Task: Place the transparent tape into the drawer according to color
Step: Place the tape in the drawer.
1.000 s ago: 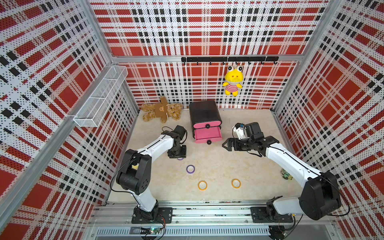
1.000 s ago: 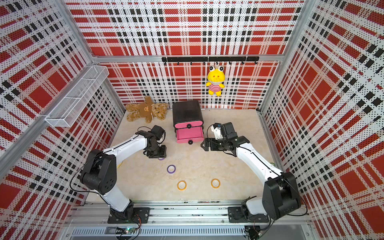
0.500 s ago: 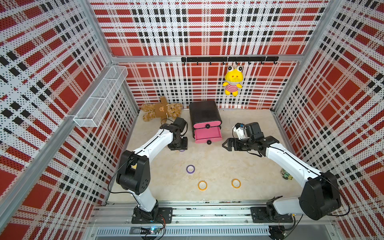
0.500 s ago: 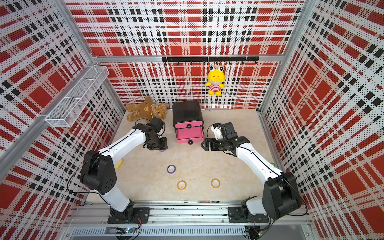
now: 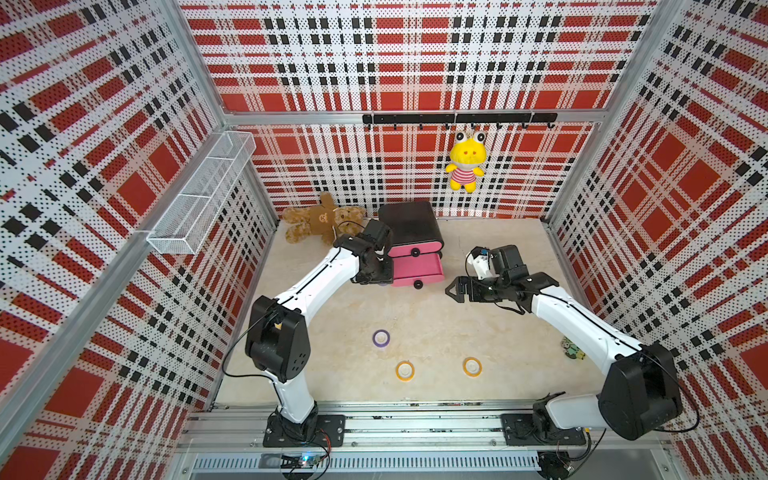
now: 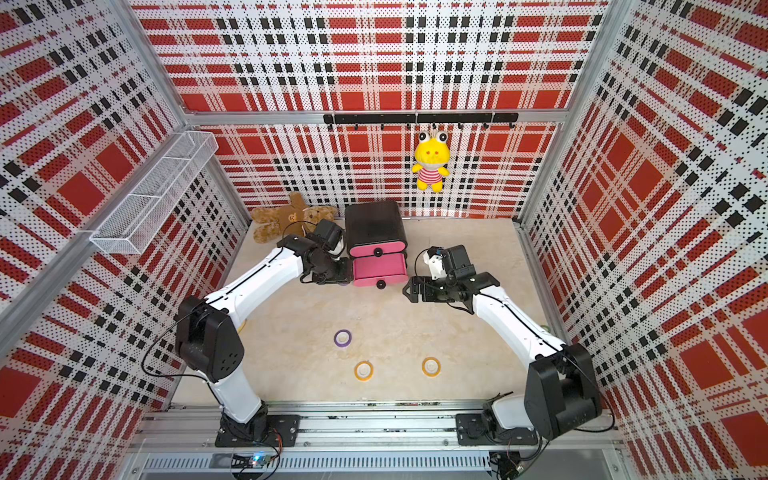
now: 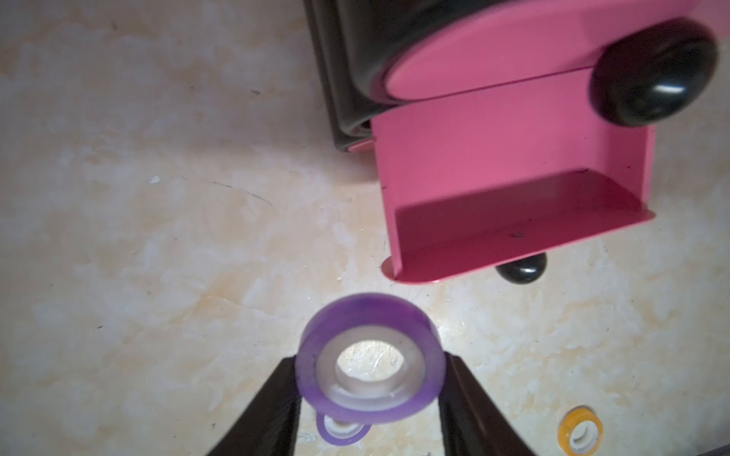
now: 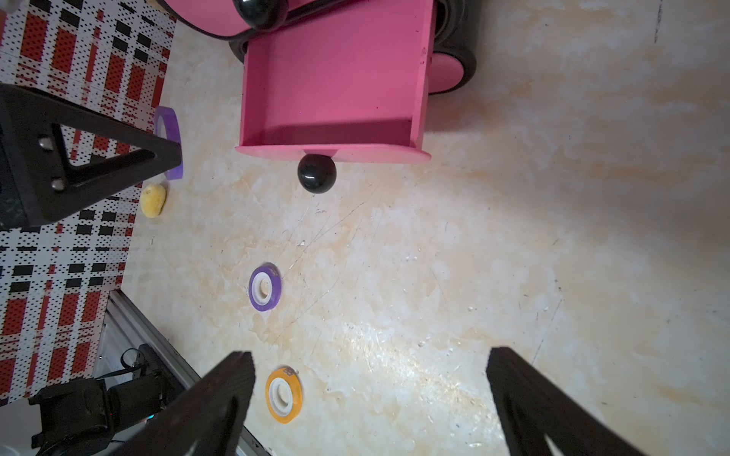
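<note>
I will use my left gripper to set the purple tape ring down in the open pink drawer (image 5: 409, 274) (image 7: 480, 199), close behind the drawer's front knob.
The drawer chest (image 5: 409, 226) (image 6: 374, 224) is black with pink fronts and stands at the back. Its middle drawer (image 5: 415, 268) (image 7: 513, 158) (image 8: 335, 79) is pulled out and looks empty. My left gripper (image 5: 374, 276) (image 7: 370, 367) is shut on a purple tape ring (image 7: 355, 312) (image 8: 170, 130), raised just left of the open drawer. Another purple ring (image 5: 381, 337) (image 8: 264, 287) and two orange rings (image 5: 404, 370) (image 5: 472, 366) lie flat nearer the front. My right gripper (image 5: 455, 291) (image 8: 369, 379) hovers open and empty right of the drawer.
A teddy bear (image 5: 320, 218) lies left of the chest by the back wall. A yellow plush frog (image 5: 466, 160) hangs from a hook rail. A wire basket (image 5: 199, 195) sits on the left wall. A small yellow lump (image 8: 153, 200) and a small green object (image 5: 572, 349) lie at the floor's edges.
My left arm has carried the purple ring higher, back and rightwards to the open drawer's left side. The right arm has stayed still.
</note>
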`<action>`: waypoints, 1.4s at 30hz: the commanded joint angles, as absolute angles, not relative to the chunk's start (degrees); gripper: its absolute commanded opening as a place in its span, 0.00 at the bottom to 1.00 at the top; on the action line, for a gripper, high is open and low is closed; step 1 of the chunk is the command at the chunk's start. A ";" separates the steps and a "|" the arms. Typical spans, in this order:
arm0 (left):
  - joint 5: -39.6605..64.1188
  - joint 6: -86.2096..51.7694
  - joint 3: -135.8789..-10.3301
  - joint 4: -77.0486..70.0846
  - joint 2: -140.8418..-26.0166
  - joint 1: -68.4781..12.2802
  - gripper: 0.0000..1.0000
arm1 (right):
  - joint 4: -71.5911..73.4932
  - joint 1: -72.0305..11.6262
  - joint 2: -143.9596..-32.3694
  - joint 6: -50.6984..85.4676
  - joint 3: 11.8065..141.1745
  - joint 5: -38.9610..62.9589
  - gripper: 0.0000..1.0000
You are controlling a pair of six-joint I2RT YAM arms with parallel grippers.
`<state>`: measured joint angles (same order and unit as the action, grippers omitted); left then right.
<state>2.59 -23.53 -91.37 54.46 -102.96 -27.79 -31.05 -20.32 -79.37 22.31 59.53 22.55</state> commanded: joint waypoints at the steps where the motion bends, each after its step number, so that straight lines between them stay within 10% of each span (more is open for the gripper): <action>1: 3.53 -24.52 -95.19 53.78 -105.43 -29.60 0.00 | -31.84 -19.59 -77.96 21.83 58.63 21.88 1.00; 19: 2.84 -23.13 -110.83 53.79 -119.35 -31.91 0.04 | -32.01 -19.07 -77.36 21.92 58.38 21.62 1.00; 28: 2.36 -22.50 -113.51 53.70 -121.29 -32.13 0.50 | -32.61 -18.94 -76.90 21.83 58.36 21.44 1.00; 42: 1.69 -22.23 -114.64 53.63 -120.64 -32.08 0.87 | -32.52 -18.90 -77.65 21.76 58.80 21.79 1.00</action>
<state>2.48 -22.55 -112.27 54.43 -120.81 -31.62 -31.90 -19.55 -78.67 22.13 58.96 21.85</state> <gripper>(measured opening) 0.867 0.999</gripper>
